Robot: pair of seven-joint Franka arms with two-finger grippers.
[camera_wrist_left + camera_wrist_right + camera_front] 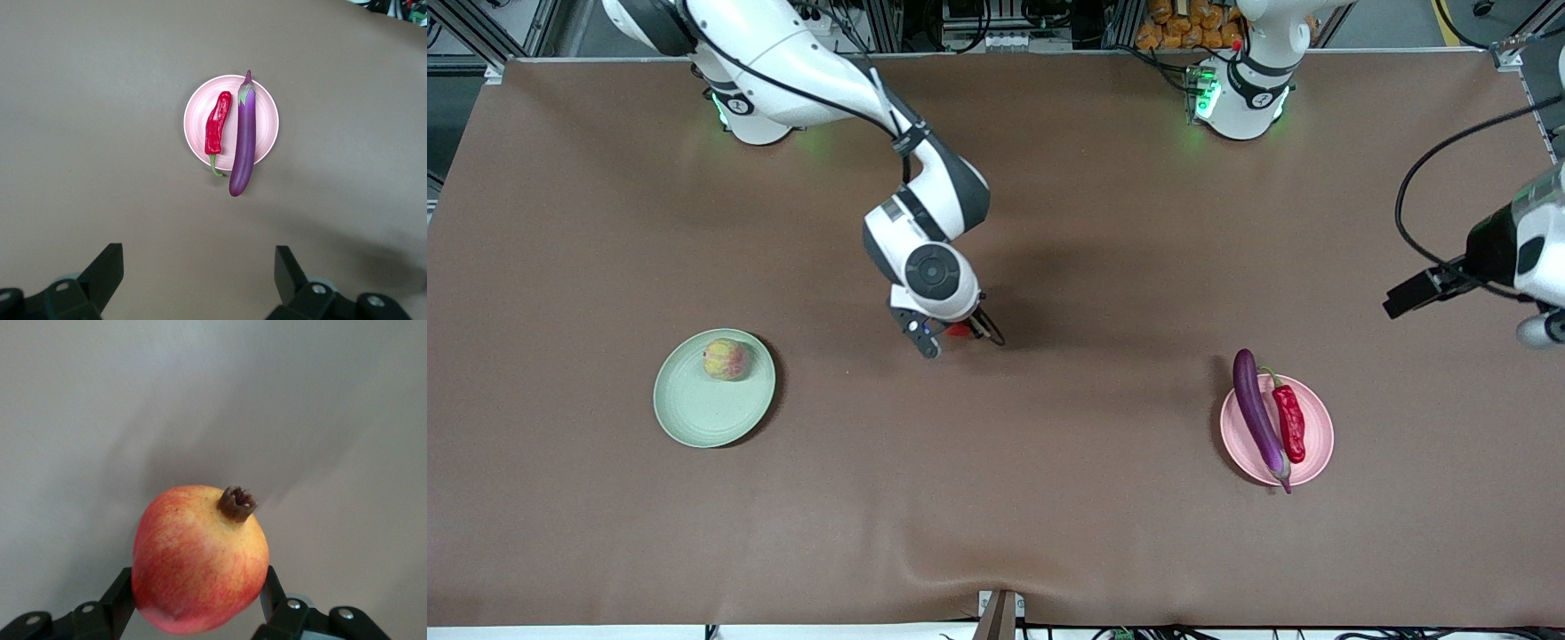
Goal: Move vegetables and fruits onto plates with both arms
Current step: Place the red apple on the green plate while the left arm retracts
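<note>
My right gripper should release the red pomegranate-like fruit, now down at the table's middle, on the pale green plate [736, 407] beside the lumpy yellow-green fruit.
My right gripper [963, 340] is down at the middle of the table, shut on a round red pomegranate-like fruit [200, 557] whose crown points up; in the front view only a sliver of the fruit [959, 330] shows between the fingers. A lumpy yellow-green fruit [726, 359] sits on the pale green plate [694, 418]. The purple eggplant [1258, 418] and red chili [1289, 422] lie side by side on the pale pink plate [1319, 444]. My left gripper [1409, 298] hangs high, open and empty [200, 267], looking down on the eggplant [243, 143], chili [217, 123] and pink plate [265, 113].
A brown cloth covers the whole table [996, 498]. The green plate lies toward the right arm's end, the pink plate toward the left arm's end. A small bracket [1000, 613] sticks up at the table edge nearest the front camera.
</note>
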